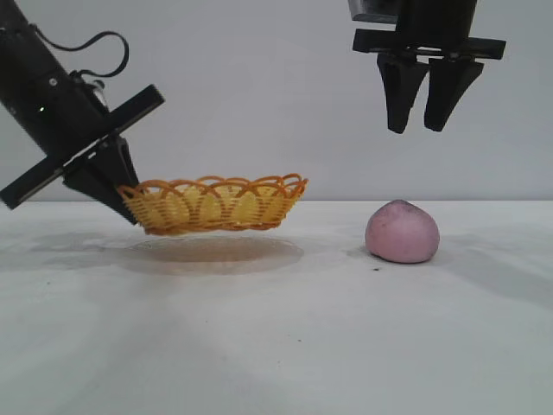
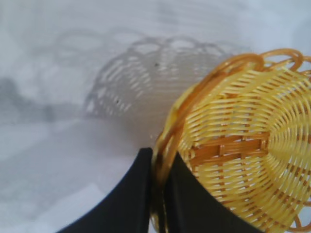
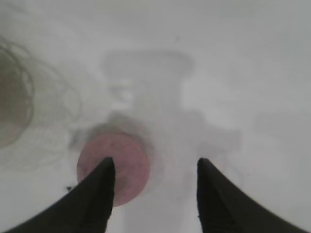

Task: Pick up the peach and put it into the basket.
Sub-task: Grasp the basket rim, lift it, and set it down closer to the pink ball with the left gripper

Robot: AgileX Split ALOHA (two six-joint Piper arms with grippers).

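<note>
I need to next bring my right gripper down to the peach on the white table, where I need to pinch it by its top [image 1: 400, 208] [image 3: 119, 162].
The pinkish-mauve peach [image 1: 402, 232] lies on the white table at the right. My right gripper [image 1: 428, 128] hangs open and empty well above it, a little to its right. In the right wrist view the peach [image 3: 127, 165] sits far below, partly behind one fingertip [image 3: 104, 170]. The yellow basket [image 1: 213, 204] with its orange looped rim is lifted a little off the table, tilted. My left gripper [image 1: 128, 207] is shut on the basket's left rim. In the left wrist view both fingers pinch the rim [image 2: 160, 160] of the basket [image 2: 243, 155].
The basket's shadow [image 1: 212, 252] lies on the table below it. A small dark speck [image 1: 378, 268] lies just in front of the peach. White tabletop [image 1: 276, 346] stretches to the front, and a plain wall stands behind.
</note>
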